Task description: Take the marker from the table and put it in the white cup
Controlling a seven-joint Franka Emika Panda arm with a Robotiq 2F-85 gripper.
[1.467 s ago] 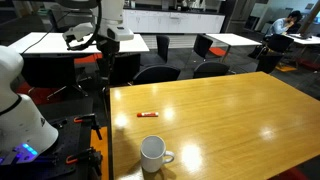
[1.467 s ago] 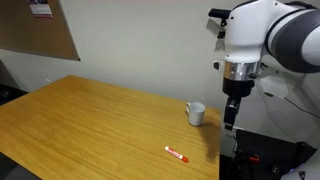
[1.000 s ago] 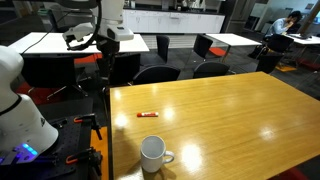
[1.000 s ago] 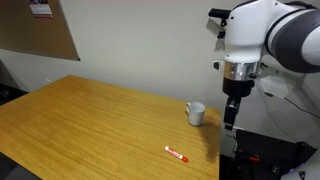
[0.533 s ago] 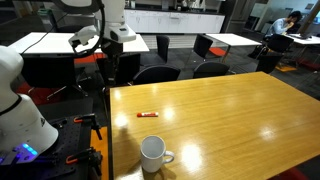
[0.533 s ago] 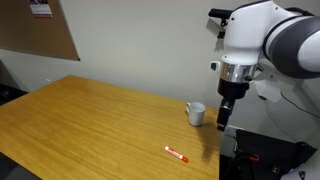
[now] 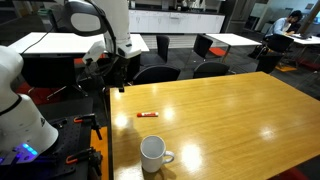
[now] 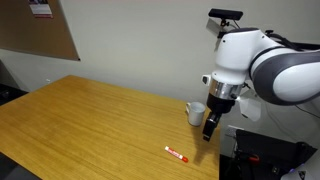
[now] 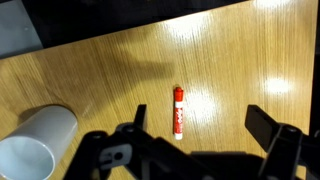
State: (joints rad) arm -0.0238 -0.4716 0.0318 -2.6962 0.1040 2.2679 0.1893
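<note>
The red marker has a red end and a whitish end. I should close my gripper on the middle of the red marker (image 7: 149, 114) (image 9: 179, 117), between those two ends.
The small red marker (image 7: 148, 114) with a whitish end lies flat on the glossy wooden table (image 7: 235, 110), near its edge. It also shows in an exterior view (image 8: 176, 154) and in the wrist view (image 9: 179, 112). The white cup (image 7: 153, 153) stands upright on the table a short way from the marker, seen too in an exterior view (image 8: 195, 113) and at the lower left of the wrist view (image 9: 35, 145). My gripper (image 7: 115, 80) hangs above the table edge, open and empty. In the wrist view its fingers (image 9: 200, 125) straddle the marker, well above it.
Black office chairs (image 7: 160, 73) stand behind the table, with white tables (image 7: 60, 42) further back. A white robot body (image 7: 20, 110) sits beside the table. A cork board (image 8: 40, 30) hangs on the wall. The wooden top (image 8: 90, 120) stretches wide beyond the marker.
The arm has swung down and forward from its raised pose towards the table edge above the marker. The marker and cup have not moved.
</note>
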